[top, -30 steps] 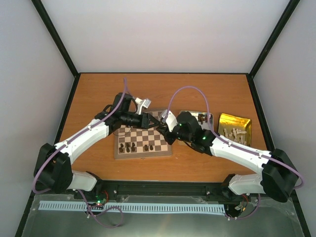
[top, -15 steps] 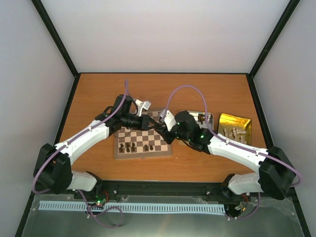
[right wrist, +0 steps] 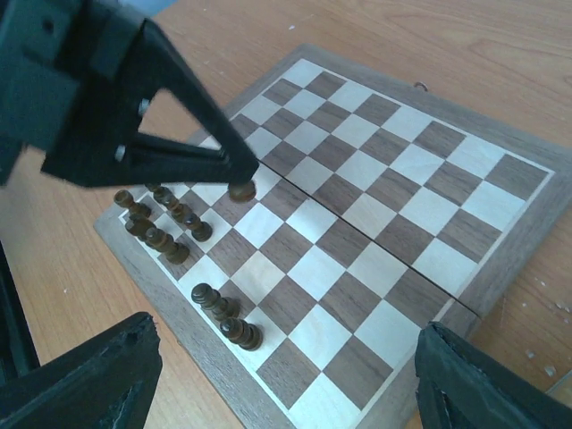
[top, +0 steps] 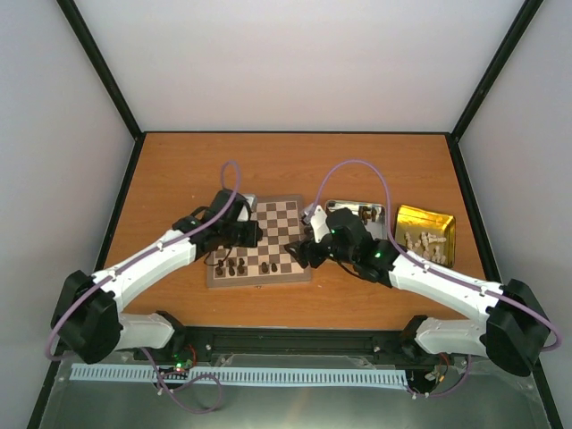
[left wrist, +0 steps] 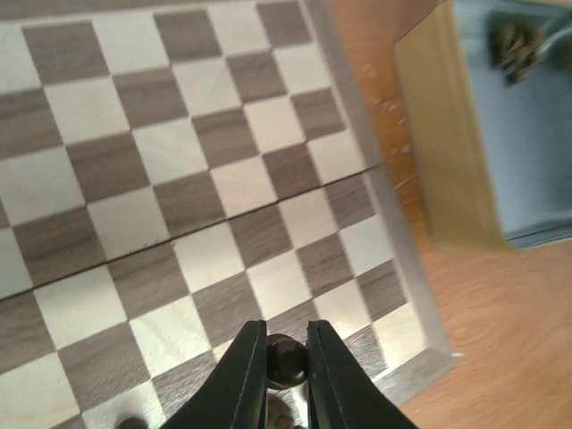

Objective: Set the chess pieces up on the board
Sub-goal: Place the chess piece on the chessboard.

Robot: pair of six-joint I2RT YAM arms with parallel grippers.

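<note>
I need to use my left gripper to put the dark brown piece down on the dark square in the gap point(top: 253, 260) point(left wrist: 182, 380) between standing pieces.
The board point(top: 288, 218) lies mid-table, with several dark brown chess pieces point(top: 231, 265) standing along its near edge. My left gripper point(left wrist: 286, 338) is shut on one dark brown piece point(left wrist: 286, 362) and holds it well above the board's squares point(left wrist: 170, 143). In the right wrist view that left gripper point(right wrist: 239, 179) carries the piece point(right wrist: 239, 190) near a cluster of standing pieces point(right wrist: 156, 223); two more point(right wrist: 228, 317) stand by the board's edge. My right gripper point(right wrist: 286, 384) hangs wide open over the board's near right part point(top: 297, 252), holding nothing.
A silver tin point(top: 342, 208) with dark pieces sits right of the board, and its wall point(left wrist: 447, 152) shows in the left wrist view. A gold tin point(top: 404, 217) with cream pieces stands further right. Black frame rails border the table.
The two grippers were close together over the board's far right and have parted. The left gripper moved left and nearer with the piece. The right gripper opened wide and drew back.
</note>
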